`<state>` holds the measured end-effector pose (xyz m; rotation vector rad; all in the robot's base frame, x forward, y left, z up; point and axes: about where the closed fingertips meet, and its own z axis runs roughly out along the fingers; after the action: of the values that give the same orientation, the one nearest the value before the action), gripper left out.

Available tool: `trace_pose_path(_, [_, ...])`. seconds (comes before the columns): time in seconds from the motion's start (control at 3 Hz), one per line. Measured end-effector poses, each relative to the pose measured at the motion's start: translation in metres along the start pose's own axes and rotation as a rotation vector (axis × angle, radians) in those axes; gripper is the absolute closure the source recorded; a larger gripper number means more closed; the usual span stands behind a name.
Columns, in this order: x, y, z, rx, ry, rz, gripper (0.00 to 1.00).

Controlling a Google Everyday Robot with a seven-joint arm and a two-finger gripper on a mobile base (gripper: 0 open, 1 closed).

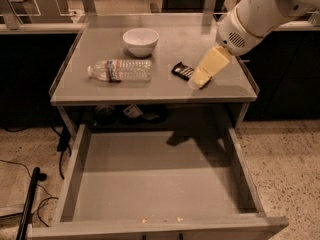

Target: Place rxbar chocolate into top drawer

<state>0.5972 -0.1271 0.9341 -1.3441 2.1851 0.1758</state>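
The half of the rxbar chocolate (194,78) that points away from the water bottle should be gripped next by my gripper.
The rxbar chocolate (182,71), a small flat black bar with pale lettering, lies on the grey tabletop right of centre. My gripper (200,79), with pale yellow fingers, reaches down from the upper right and covers the bar's right end. The top drawer (80,159) is pulled wide open below the tabletop. Its flat grey bottom is bare.
A clear plastic water bottle (121,70) lies on its side on the left of the tabletop (165,49). A white bowl (140,41) stands behind it. Dark items sit on a shelf under the tabletop (135,112). Black cables and a pole (30,204) lie on the floor at left.
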Motion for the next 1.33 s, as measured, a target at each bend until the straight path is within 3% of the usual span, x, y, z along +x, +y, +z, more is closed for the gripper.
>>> trace_pose_path(0.67, [-0.011,-0.015,0.037,-0.067,-0.132,0.072,0.0])
trace_pose_path(1.0, [-0.009,-0.016,0.047,-0.061,-0.18,0.108,0.0])
trace_pose_path(1.33, [-0.007,-0.02,0.058,-0.017,-0.175,0.109,0.0])
